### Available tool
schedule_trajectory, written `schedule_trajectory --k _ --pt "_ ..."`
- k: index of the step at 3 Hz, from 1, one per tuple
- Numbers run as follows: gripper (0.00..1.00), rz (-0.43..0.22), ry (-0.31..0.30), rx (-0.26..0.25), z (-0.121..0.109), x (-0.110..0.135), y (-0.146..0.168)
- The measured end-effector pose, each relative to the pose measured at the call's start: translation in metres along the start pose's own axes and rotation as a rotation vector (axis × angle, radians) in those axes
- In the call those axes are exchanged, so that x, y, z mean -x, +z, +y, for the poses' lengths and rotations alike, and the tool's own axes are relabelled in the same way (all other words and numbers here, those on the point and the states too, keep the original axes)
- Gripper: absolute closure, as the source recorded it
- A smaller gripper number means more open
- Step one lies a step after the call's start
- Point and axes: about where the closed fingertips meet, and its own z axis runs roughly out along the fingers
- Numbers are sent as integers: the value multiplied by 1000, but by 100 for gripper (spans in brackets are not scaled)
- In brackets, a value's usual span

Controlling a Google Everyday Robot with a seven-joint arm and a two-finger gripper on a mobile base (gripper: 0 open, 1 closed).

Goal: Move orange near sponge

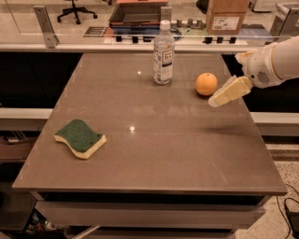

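Note:
I need to reach over the orange from the side away from the clear bottle and close my gripper on the upper part of the orange (208,78).
The orange (206,84) sits on the brown table (154,140) at the back right, to the right of a clear bottle. The sponge (80,138), dark green on top with pale yellow foam below, lies at the front left, far from the orange. My gripper (220,98) hangs above the table's right side, just right of and slightly in front of the orange, pointing down-left toward it. It holds nothing and does not touch the orange.
A clear water bottle (163,46) stands upright at the back middle, left of the orange. Behind the table runs a counter with a cardboard box (226,15) and a dark tray (138,11). The table's right edge lies below my arm.

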Motion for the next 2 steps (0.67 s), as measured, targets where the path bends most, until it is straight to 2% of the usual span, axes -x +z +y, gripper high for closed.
schedule_trajectory --k 1,2 --pt "0 -49 -6 42 -10 9 25" --pt "0 -49 -6 42 -10 9 25"
